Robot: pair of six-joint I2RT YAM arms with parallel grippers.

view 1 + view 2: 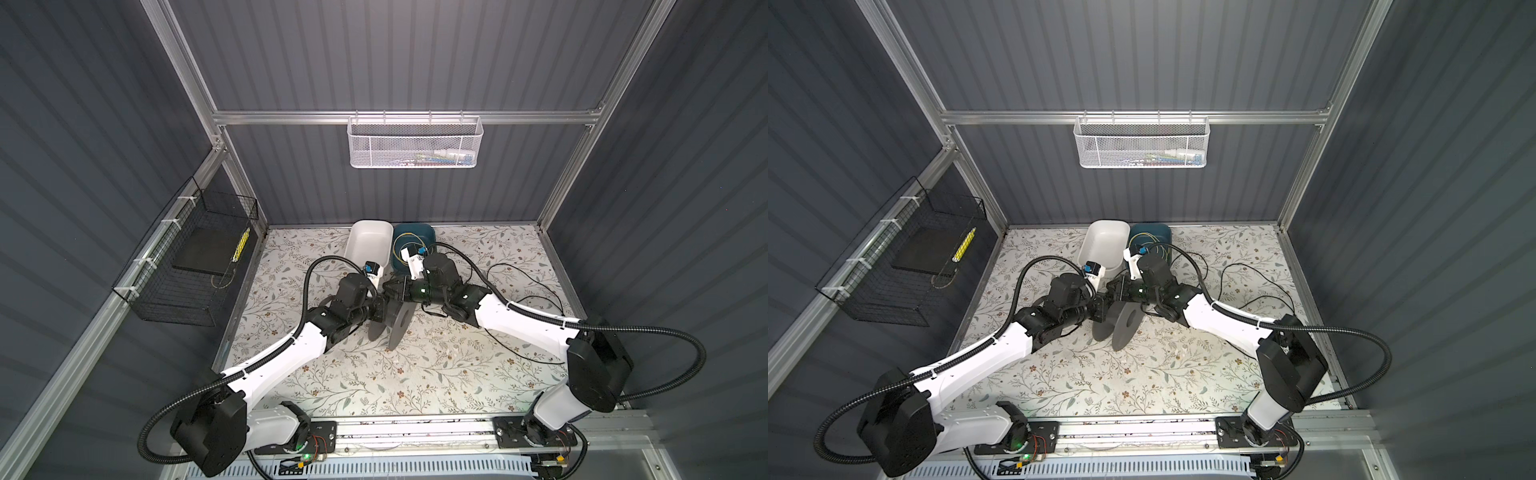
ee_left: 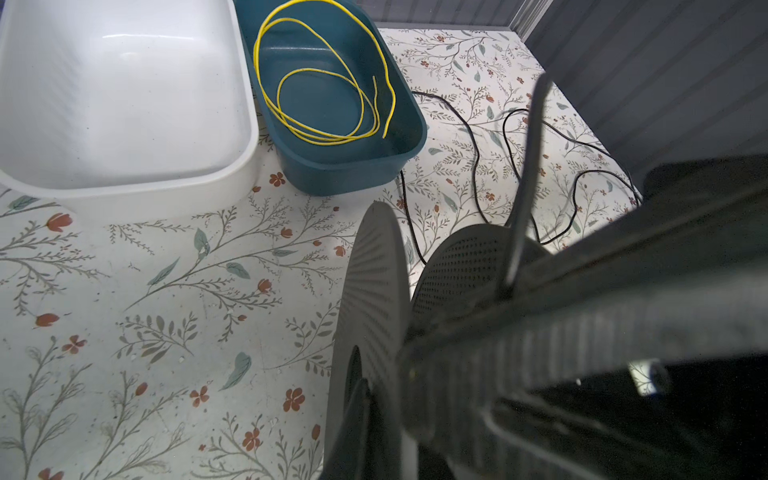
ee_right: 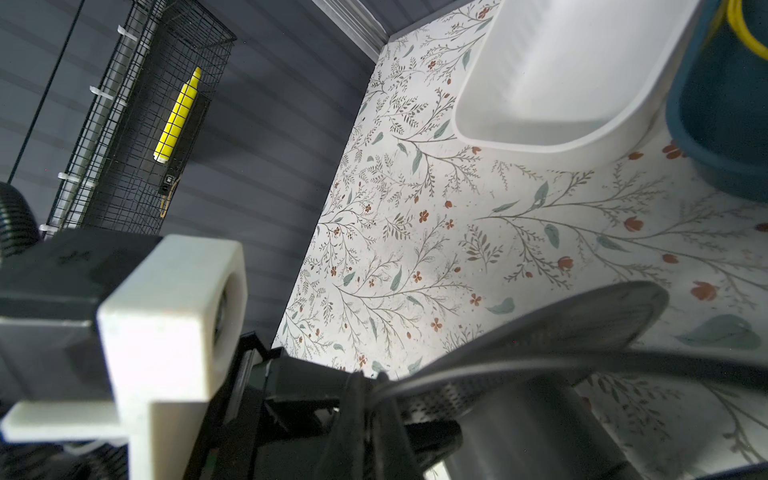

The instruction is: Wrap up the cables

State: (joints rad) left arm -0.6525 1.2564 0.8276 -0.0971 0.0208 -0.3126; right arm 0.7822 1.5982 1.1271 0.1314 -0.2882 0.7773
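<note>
I hold the black cable near the spool in my right gripper, loose loops beyond, so I need to take it farther point(image 2: 464, 122) along and pull it taut.
A grey spool point(image 1: 397, 322) with two discs is held up above the table by my left gripper, seen in both top views. My left gripper point(image 1: 380, 311) is closed on the rim of one disc point(image 2: 370, 291); one finger point(image 2: 359, 415) lies against the disc's face and the other is hidden behind it. My right gripper point(image 3: 376, 382) is just above the spool and shut on the thin black cable point(image 3: 540, 365), which runs out from between its fingers over the spool's hub. The rest of the cable point(image 2: 475, 153) lies in loose loops on the table to the right point(image 1: 508, 264).
A white bin point(image 1: 370, 237) and a blue bin point(image 1: 428, 235) holding a yellow wire coil point(image 2: 324, 137) stand behind the spool. A black wire basket point(image 1: 187, 266) hangs on the left wall and a white mesh basket point(image 1: 415, 143) on the back rail.
</note>
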